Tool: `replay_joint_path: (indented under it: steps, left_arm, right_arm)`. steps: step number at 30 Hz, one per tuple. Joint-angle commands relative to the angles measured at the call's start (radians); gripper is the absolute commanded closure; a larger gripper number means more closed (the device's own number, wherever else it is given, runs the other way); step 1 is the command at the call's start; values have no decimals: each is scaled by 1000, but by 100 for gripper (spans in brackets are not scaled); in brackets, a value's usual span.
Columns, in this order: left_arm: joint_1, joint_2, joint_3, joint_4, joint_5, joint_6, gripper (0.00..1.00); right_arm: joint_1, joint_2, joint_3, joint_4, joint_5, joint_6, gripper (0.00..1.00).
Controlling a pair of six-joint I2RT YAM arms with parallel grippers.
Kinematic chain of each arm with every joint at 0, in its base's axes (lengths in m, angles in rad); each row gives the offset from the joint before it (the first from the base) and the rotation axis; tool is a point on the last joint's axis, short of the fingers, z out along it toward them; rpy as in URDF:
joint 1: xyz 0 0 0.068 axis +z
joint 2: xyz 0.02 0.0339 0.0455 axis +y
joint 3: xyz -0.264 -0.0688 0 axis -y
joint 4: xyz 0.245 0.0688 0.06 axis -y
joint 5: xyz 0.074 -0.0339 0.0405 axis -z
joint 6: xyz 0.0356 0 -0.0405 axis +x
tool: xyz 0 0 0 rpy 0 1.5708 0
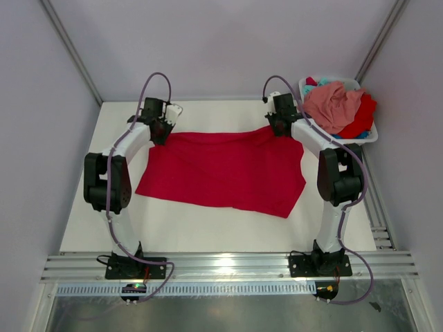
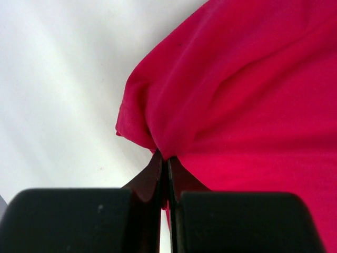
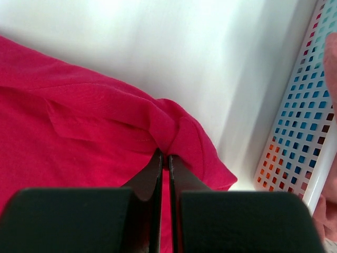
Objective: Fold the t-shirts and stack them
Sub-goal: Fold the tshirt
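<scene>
The corner of the red t-shirt is bunching up in my left gripper, so I will open it, move back so the cloth spreads, and pinch the fold's end (image 2: pixel 167 147).
A bright red t-shirt (image 1: pixel 225 169) lies spread wide on the white table. My left gripper (image 1: pixel 161 131) is shut on its far left corner; the left wrist view shows the red cloth (image 2: pixel 237 105) pinched between the closed jaws of that gripper (image 2: pixel 167 159). My right gripper (image 1: pixel 279 126) is shut on the far right corner; the right wrist view shows the red cloth (image 3: pixel 79 126) bunched at the closed jaws of that gripper (image 3: pixel 166 156). A salmon pink shirt (image 1: pixel 333 104), another red one (image 1: pixel 361 119) and a bit of teal cloth (image 1: pixel 320 81) are heaped in the basket.
The white plastic basket (image 1: pixel 369 137) stands at the far right corner, close to my right gripper; its perforated wall (image 3: pixel 300 121) shows in the right wrist view. Bare white table (image 1: pixel 201 232) lies in front of the shirt. Grey walls enclose the table.
</scene>
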Motion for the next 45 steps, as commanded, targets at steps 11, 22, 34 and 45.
replay_joint_path:
  steps: [11, 22, 34, 45]
  left_arm:
    - [0, 21, 105, -119, 68, 31, 66]
    - [0, 6, 98, -119, 83, 46, 100]
    - [0, 28, 63, -136, 25, 94, 59]
    - [0, 11, 61, -197, -69, 135, 65]
  right_arm:
    - [-1, -66, -31, -17, 3, -10, 97]
    - [-1, -82, -48, 3, 1, -7, 97]
    - [-3, -79, -71, 20, 4, -10, 97]
    - [-1, -74, -76, 25, 6, -11, 97]
